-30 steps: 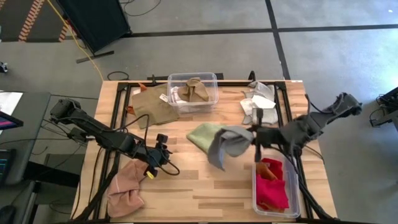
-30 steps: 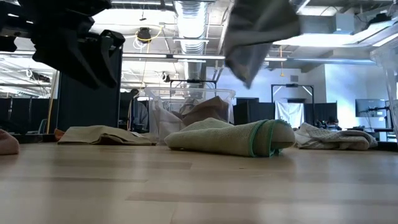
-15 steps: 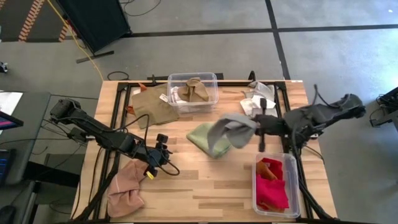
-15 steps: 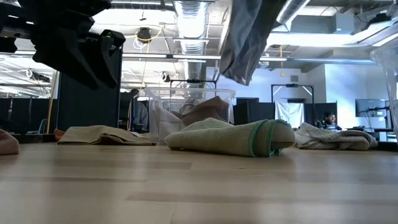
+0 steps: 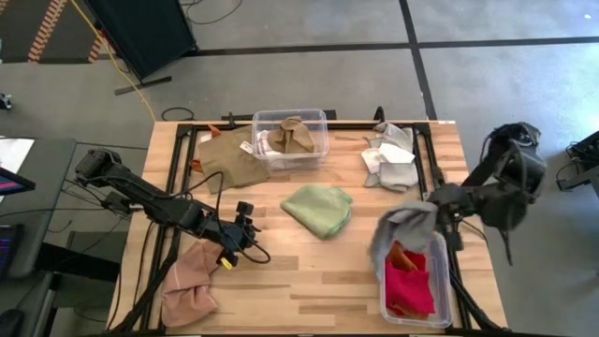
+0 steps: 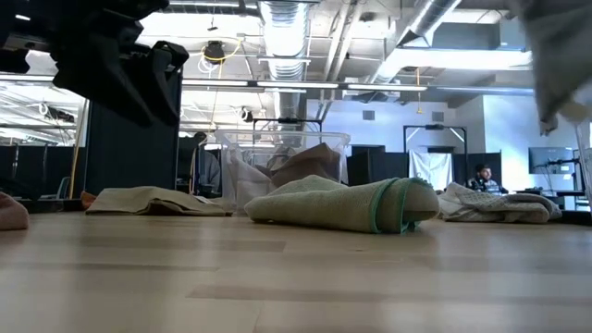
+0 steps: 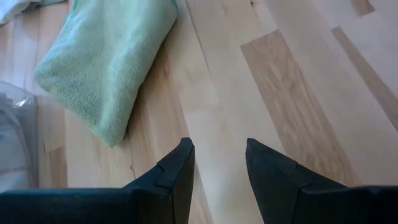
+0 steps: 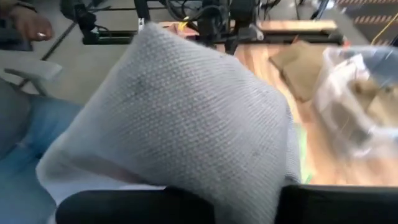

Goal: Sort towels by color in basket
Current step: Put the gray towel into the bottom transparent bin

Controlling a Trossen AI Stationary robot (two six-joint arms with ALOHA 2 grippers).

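Observation:
Next, my right gripper lets go of the grey towel at the far end of the bin with red towels [image 5: 394, 261].
My right gripper [image 5: 438, 217] is shut on a grey towel [image 5: 402, 230], carried in the air over the far end of the near-right clear bin [image 5: 440, 298], which holds red and orange towels [image 5: 408, 281]. The grey towel fills the right wrist view [image 8: 180, 106] and shows at the low view's top right [image 6: 560, 55]. A light green towel [image 5: 318, 208] lies flat at mid-table. My left gripper [image 7: 217, 158] is open, hovering above bare wood near the green towel [image 7: 106, 68]. My right gripper holds the grey towel lifted clear of the table. The cloth [image 5: 388, 239] drapes over and in front of the fingers, so it hides the place of contact and which part is held. It hangs slack toward the table's left side of the gripper.
A far clear bin [image 5: 290, 120] holds beige and tan towels. A tan towel [image 5: 229, 154] lies left of it, a white and grey pile [image 5: 388, 154] at the far right, a pink towel [image 5: 190, 281] at the near left. Bare wood spans the near middle.
My right gripper has carried the grey towel from above the green towel first toward the far edge, then right and toward the near edge, over the bin of red towels. The towel stayed lifted and swung along with it. The green towel now lies uncovered in the high view.

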